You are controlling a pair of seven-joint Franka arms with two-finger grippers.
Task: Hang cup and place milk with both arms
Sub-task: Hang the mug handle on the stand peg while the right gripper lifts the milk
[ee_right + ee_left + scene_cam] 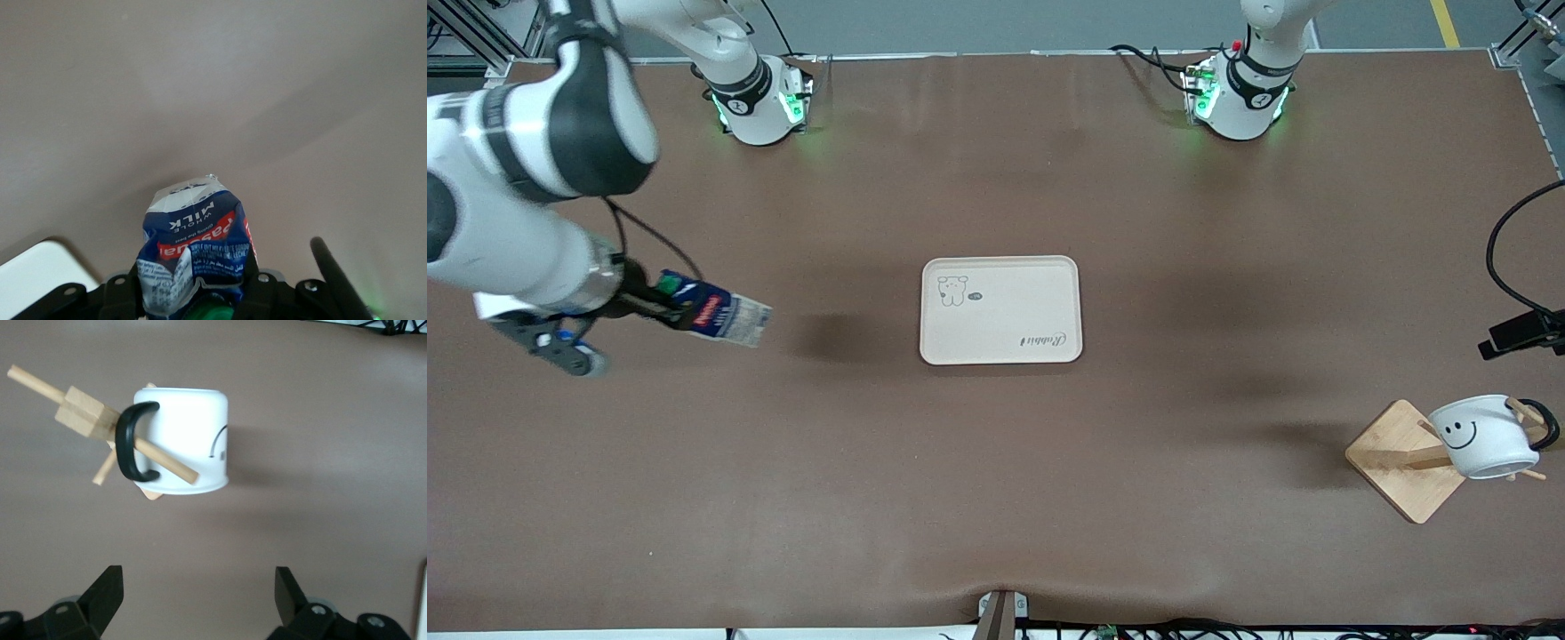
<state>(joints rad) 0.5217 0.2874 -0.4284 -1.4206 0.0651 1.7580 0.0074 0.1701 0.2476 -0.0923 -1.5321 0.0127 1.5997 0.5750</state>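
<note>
Next, my right gripper sets the milk upright on the bare table (698, 306), well away from the end of the beige tray with the animal print.
The milk (725, 316), a crumpled dark blue carton with a red label and green cap, is held tilted in the air by my right gripper (680, 313), over the table toward the right arm's end. In the right wrist view the right gripper (193, 283) is shut on the milk (193, 243). The cup (1485, 436), white with a smiley face, hangs by its black handle on a peg of a wooden rack (1396, 462). My left gripper (198, 580) is open and empty above the table, apart from the hanging cup (183, 440). It is at the right edge of the front view.
A beige tray (1000, 309) with a printed animal lies at the table's middle, and its corner shows in the right wrist view (40, 273). A black cable and my left gripper are above the table near the rack.
</note>
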